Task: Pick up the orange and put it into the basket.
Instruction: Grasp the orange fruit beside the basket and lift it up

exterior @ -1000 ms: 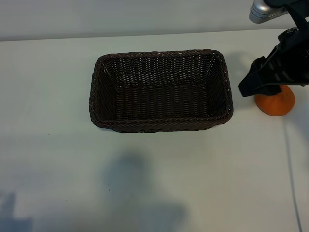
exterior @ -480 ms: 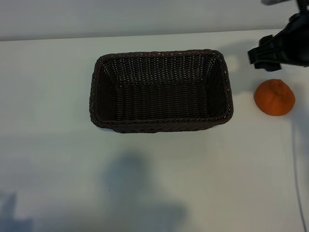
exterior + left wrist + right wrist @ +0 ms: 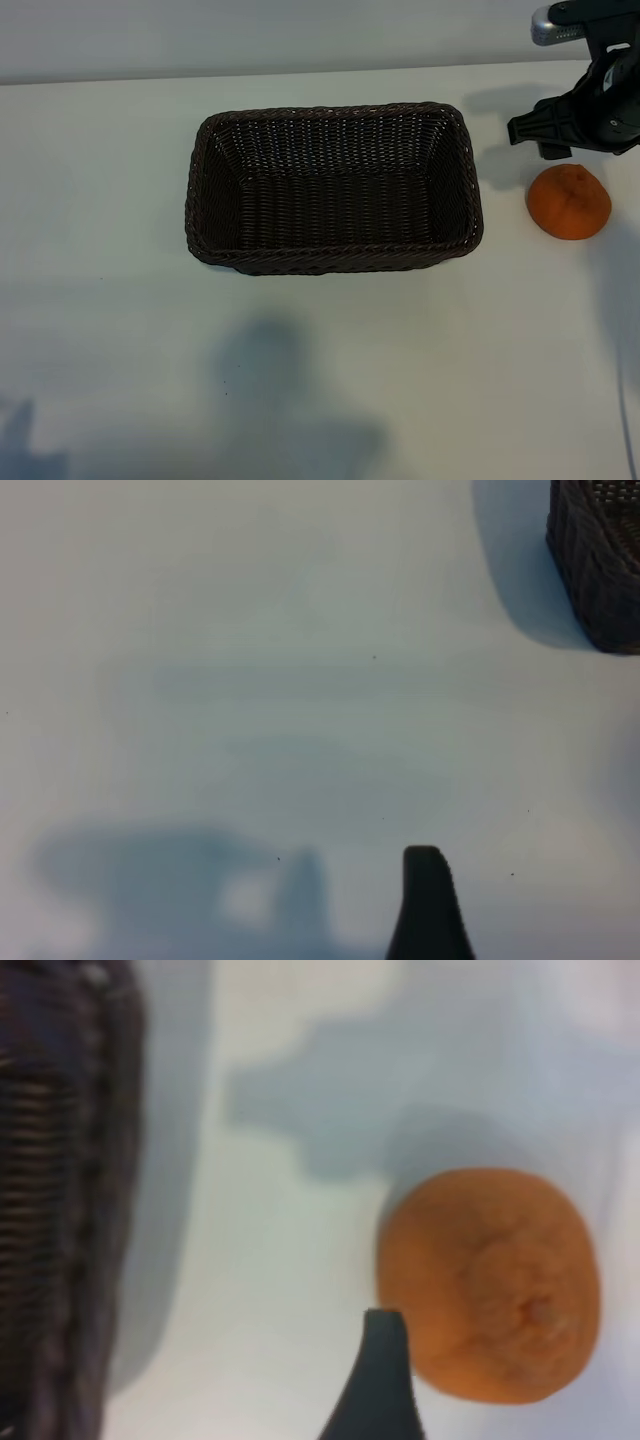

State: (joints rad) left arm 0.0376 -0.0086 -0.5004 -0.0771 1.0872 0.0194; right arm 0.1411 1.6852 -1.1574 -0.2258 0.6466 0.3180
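My right gripper is to come down next over the top of the orange (image 3: pixel 571 186) (image 3: pixel 508 1290) beside the basket and close there.
The orange (image 3: pixel 569 201) lies on the white table to the right of the basket (image 3: pixel 203 160), apart from it. The dark woven basket has nothing in it. My right gripper (image 3: pixel 566 128) hangs just beyond the orange's far side, open and holding nothing. In the right wrist view one dark fingertip (image 3: pixel 386 1338) stands beside the orange (image 3: pixel 490 1280), with the basket wall (image 3: pixel 60 1160) off to the side. My left arm is out of the exterior view. Its wrist view shows one finger (image 3: pixel 428 905) over bare table and a corner of the basket (image 3: pixel 600 560).
The white table (image 3: pixel 320 360) runs wide in front of the basket. Its far edge meets a pale wall just behind the right gripper. A thin shadow (image 3: pixel 608 350) runs along the table's right side.
The right gripper, which covered the top of the orange a second ago, has drawn back toward the far edge. The whole orange now shows and has not moved.
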